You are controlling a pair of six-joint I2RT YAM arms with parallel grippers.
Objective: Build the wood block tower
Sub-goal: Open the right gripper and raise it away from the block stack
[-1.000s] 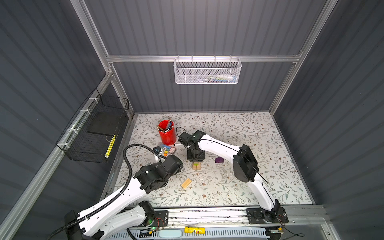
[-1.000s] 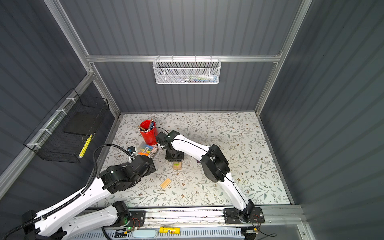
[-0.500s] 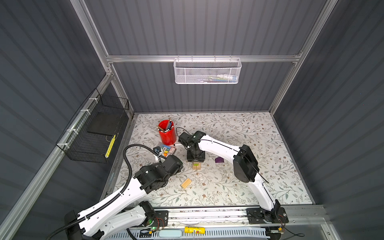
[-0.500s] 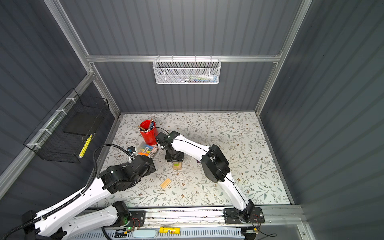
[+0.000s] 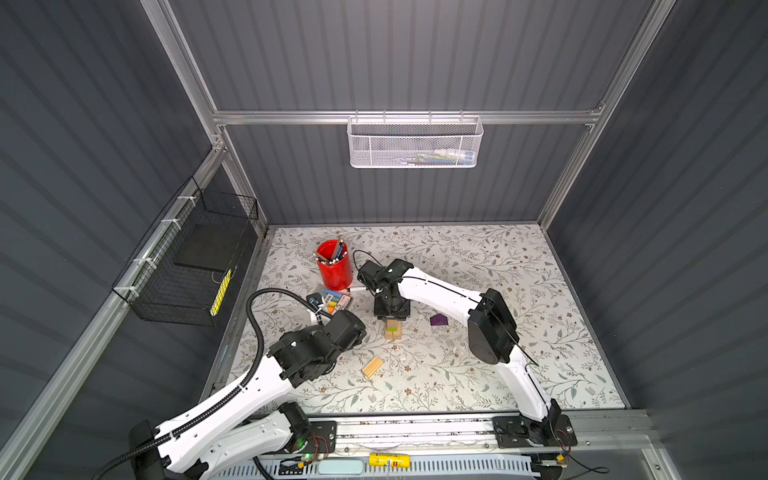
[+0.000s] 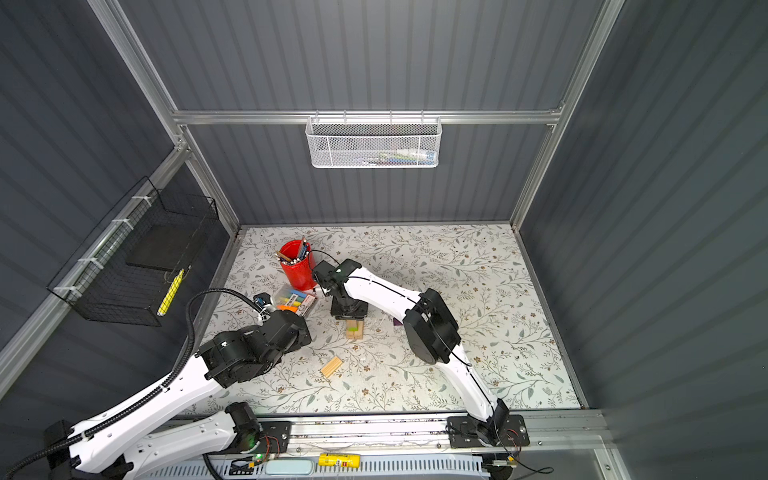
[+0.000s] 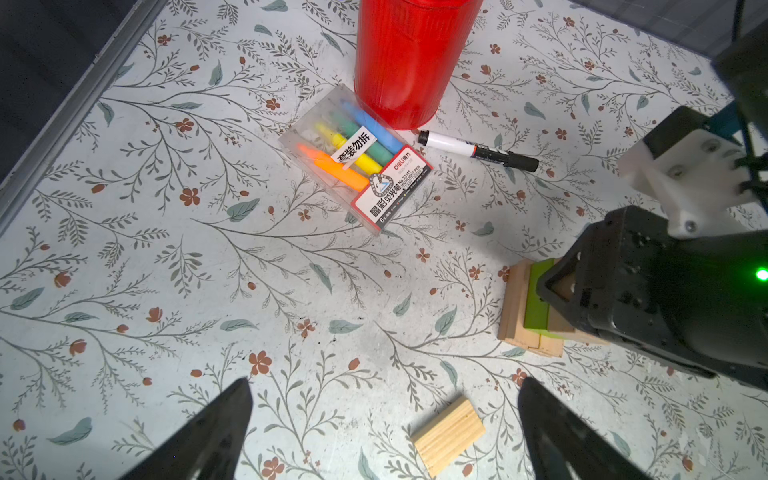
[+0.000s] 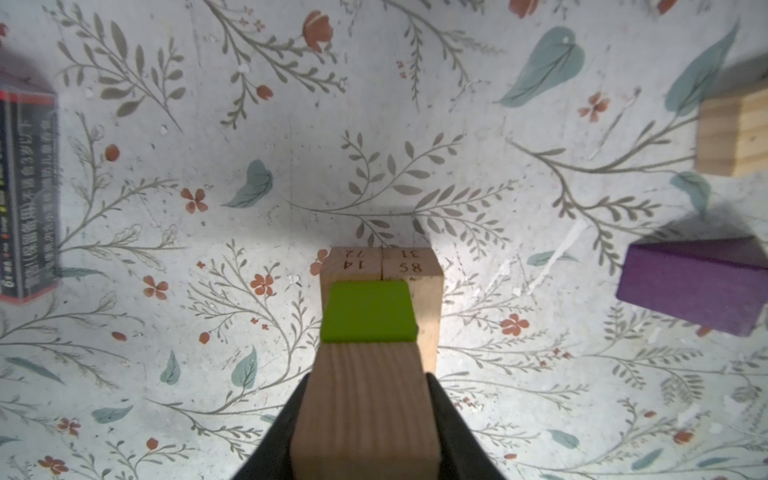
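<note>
My left gripper should close across the long sides [image 5: 372, 367] [image 7: 449, 436] of the grooved wood block in front of the tower, because that block goes on next.
The tower [image 5: 392, 331] [image 6: 356, 328] is a short stack of pale bricks [image 8: 382, 266] with a lime-green block [image 8: 368, 311] on top. My right gripper [image 8: 368, 376] hangs straight over it, shut on a pale wood block [image 8: 365, 415] that covers one end of the green block. Whether the two touch is hidden. The purple block [image 5: 439, 320] [image 8: 690, 286] lies on the table just right of the tower. A grooved wood block [image 5: 372, 366] [image 7: 448, 434] lies nearer the front. My left gripper [image 7: 384, 386] is open above it, holding nothing.
A red pen cup [image 5: 334, 266] stands behind and left of the tower, with a highlighter packet [image 7: 357, 162] and a black marker [image 7: 478, 150] beside it. A white mesh basket [image 5: 413, 141] hangs on the back wall and a black wire basket [image 5: 195, 257] on the left wall.
</note>
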